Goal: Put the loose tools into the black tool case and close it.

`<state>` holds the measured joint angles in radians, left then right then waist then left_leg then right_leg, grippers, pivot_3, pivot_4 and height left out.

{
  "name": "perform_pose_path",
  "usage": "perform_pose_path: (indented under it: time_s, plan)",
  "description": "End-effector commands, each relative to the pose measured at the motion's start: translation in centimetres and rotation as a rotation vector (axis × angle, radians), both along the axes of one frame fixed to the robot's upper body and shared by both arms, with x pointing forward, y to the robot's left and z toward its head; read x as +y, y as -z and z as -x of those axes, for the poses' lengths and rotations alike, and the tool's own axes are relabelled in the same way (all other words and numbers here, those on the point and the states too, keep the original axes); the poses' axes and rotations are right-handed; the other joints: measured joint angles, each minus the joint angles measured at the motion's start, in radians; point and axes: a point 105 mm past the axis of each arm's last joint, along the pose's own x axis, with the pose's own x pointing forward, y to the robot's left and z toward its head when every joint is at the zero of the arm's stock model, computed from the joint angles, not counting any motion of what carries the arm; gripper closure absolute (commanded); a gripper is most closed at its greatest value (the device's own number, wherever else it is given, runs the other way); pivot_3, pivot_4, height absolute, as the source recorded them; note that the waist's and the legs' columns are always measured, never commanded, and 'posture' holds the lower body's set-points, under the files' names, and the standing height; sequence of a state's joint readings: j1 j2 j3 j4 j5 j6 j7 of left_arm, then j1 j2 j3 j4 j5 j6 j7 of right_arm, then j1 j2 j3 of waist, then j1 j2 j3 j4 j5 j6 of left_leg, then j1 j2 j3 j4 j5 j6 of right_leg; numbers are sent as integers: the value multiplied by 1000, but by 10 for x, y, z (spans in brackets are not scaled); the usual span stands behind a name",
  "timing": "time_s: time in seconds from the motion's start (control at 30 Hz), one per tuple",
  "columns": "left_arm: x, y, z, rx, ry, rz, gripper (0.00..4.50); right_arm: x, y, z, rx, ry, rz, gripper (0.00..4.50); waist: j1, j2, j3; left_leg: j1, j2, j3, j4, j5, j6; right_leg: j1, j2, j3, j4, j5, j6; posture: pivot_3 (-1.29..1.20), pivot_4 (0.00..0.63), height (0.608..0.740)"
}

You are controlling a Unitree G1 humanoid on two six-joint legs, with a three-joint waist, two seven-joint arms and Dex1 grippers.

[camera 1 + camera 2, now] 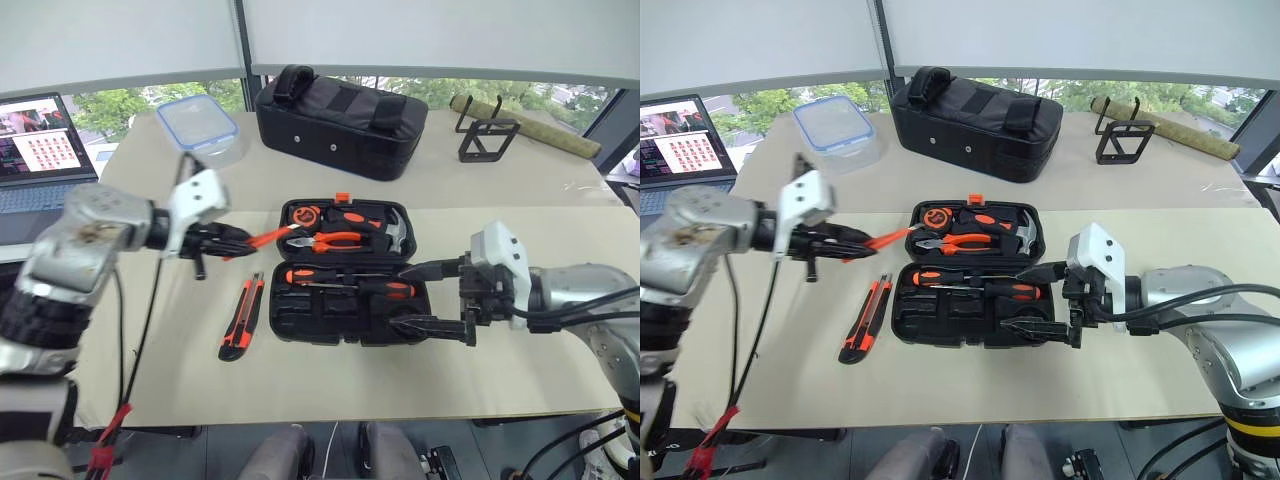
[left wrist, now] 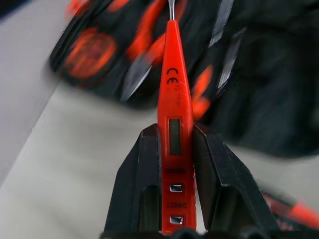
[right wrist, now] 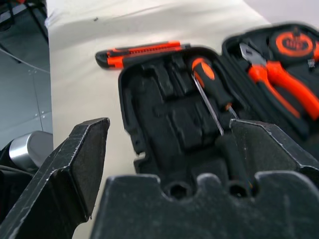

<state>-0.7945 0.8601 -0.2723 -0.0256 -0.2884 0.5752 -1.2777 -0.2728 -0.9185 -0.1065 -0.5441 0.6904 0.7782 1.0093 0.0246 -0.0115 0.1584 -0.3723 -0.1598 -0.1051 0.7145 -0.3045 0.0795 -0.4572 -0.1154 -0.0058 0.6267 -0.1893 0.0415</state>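
Next, my left gripper releases the slim orange voltage tester in the case's near half (image 1: 316,295), placing it just in front of the black-and-orange screwdrivers.
The black tool case (image 1: 300,325) lies open in the middle of the table. Its near half holds two black-and-orange screwdrivers (image 1: 350,278); its far half holds pliers (image 1: 335,240), a hammer (image 1: 398,232) and an orange tape measure (image 1: 303,215). My left gripper (image 1: 235,240) is shut on the slim orange voltage tester (image 2: 174,99), held above the table just left of the case with its tip towards the far half. The orange-black utility knife (image 1: 241,317) lies on the table left of the case. At the case's right edge my right gripper (image 1: 405,297) is open, with nothing between its fingers.
A black fabric bag (image 1: 340,120) stands behind the case. A clear box with a blue lid (image 1: 198,122) and a laptop (image 1: 40,150) are at the back left. A black wire stand (image 1: 487,138) and a rolled mat (image 1: 540,125) are at the back right.
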Motion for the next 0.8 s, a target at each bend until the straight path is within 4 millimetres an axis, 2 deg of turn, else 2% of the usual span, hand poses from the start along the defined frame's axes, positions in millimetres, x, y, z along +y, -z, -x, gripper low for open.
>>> perform_pose_path:
  time_s: [0.03,0.17,0.33,0.63,0.8]
  plan:
    - [-21,15,4,52,109,-97,4054,0,-13,4,-79,17,-15,0,-10,0,0,0,0,0,0,0,1,0,0,0,0,0,0,0,150,716]
    - [-38,32,0,103,152,-178,4054,-2,-12,4,-95,54,-14,0,-13,0,0,-1,1,0,0,3,5,-1,1,0,0,0,0,0,150,716]
    - [-51,44,-8,140,142,-208,4054,-4,-12,2,-116,101,-25,0,-10,0,0,-1,0,0,0,3,5,-1,1,0,0,0,0,0,150,716]
    - [-50,62,-9,193,132,-298,4054,-6,-14,1,-135,155,-51,0,-10,-1,0,-1,0,0,1,3,5,-1,1,0,0,0,0,0,150,716]
    - [-54,61,-11,185,134,-284,4054,-6,-16,-3,-141,170,-64,0,-8,-1,0,-1,0,0,1,3,5,-1,1,0,0,0,0,0,150,716]
